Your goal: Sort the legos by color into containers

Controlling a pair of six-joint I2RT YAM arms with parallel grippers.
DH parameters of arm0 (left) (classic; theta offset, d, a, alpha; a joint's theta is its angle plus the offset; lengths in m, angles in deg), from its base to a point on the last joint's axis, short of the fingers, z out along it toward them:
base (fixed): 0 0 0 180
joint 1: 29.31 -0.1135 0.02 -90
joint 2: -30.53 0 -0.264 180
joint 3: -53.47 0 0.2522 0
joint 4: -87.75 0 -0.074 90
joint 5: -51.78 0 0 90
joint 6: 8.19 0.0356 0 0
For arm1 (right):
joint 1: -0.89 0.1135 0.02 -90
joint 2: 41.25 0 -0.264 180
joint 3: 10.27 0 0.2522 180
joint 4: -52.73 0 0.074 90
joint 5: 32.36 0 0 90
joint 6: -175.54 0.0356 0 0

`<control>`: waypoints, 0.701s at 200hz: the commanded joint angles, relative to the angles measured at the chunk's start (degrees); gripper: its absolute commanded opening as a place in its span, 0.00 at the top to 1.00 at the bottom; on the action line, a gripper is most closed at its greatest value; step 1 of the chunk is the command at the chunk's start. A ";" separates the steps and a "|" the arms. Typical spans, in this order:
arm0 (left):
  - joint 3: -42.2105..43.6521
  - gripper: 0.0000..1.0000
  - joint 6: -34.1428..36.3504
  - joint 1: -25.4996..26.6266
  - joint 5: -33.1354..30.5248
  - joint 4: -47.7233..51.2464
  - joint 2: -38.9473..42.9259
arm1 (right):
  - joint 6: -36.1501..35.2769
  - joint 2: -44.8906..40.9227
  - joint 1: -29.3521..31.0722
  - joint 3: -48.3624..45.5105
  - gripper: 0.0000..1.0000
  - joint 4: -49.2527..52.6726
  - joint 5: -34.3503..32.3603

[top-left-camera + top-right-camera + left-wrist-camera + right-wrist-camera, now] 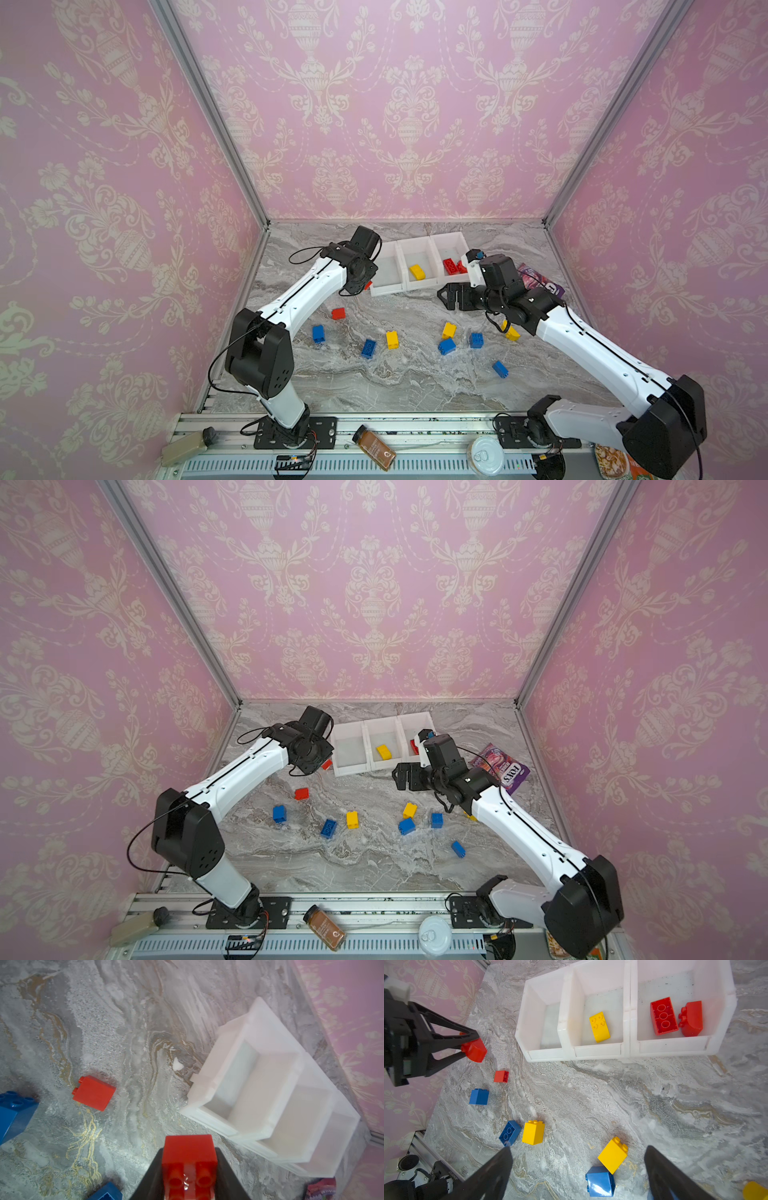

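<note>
The red lego, now held above the table near the containers, will be let go by my left gripper against the red legos near the front [460,269] of their white bin.
My left gripper [189,1150] is shut on a red lego [189,1157], held above the table just left of the containers [422,286]; it also shows in the right wrist view [475,1050]. The three white bins stand at the back: the left one empty, the middle one holding a yellow lego [599,1027], the right one holding two red legos [663,1016]. My right gripper [578,1149] hangs open in front of the bins, empty. Loose on the marble lie a red lego [338,313], several blue legos [368,348] and yellow legos [392,339].
A purple candy bag [505,766] lies right of the bins, behind my right arm. On the front rail lie a spice jar [374,446] and a white-lidded can [486,455]. Pink walls close in the left, back and right sides.
</note>
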 commanded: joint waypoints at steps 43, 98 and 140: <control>-20.44 0.79 13.09 6.04 3.99 -4.35 -13.67 | 4.26 -7.09 -1.38 -6.66 0.00 0.12 -0.87; -42.95 0.78 20.46 11.07 9.44 -6.33 -31.30 | 5.99 -12.18 -1.41 -8.82 0.00 2.28 -1.73; -57.84 0.77 23.97 12.42 11.99 -4.77 -42.42 | 5.81 -14.12 -1.41 -7.95 0.00 4.62 -2.61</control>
